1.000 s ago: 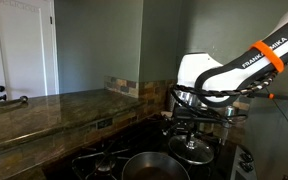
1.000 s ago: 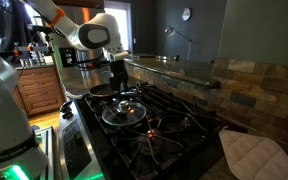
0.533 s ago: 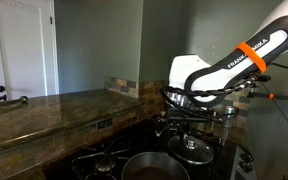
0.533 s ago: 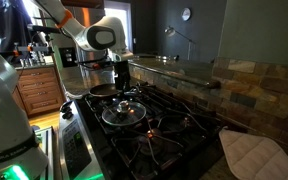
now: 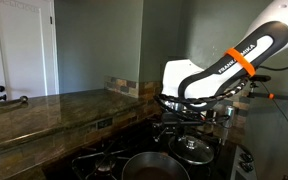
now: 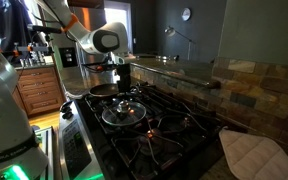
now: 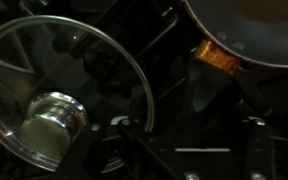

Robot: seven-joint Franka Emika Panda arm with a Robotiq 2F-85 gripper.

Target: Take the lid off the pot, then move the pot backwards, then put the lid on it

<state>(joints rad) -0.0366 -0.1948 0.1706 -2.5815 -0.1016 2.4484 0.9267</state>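
Next, my gripper lines up with the pot's handle, which slants ahead of its open fingers, and grips closer to the copper collar [image 7: 216, 57] before moving the pot.
The glass lid [image 6: 122, 112] with its metal rim lies flat on the stove grate, off the pot; the wrist view shows the lid [image 7: 44, 70] at left with its shiny knob [image 7: 52, 120]. The shallow metal pot [image 6: 103, 90] stands just behind it, seen low in an exterior view as the pot [image 5: 150, 166] and as the pot [image 7: 249, 28] at the wrist view's top right. My gripper [image 7: 192, 150] hangs low between lid and pot, near the pot's edge. Its jaws stand apart and I see nothing gripped between them; the space there is very dark. In both exterior views the gripper [image 5: 180, 124] [image 6: 122, 76] hovers over the stove.
The black gas stove [image 6: 154, 135] has raised grates and burners. A stone counter [image 5: 44, 110] runs along one side. A quilted pot holder [image 6: 252, 152] lies on the counter beside the stove. Cabinets and a tiled wall [image 6: 254, 85] border the area.
The arm has shifted away from the lid toward the pot. The lid stays lying on the grate and the pot has not moved.
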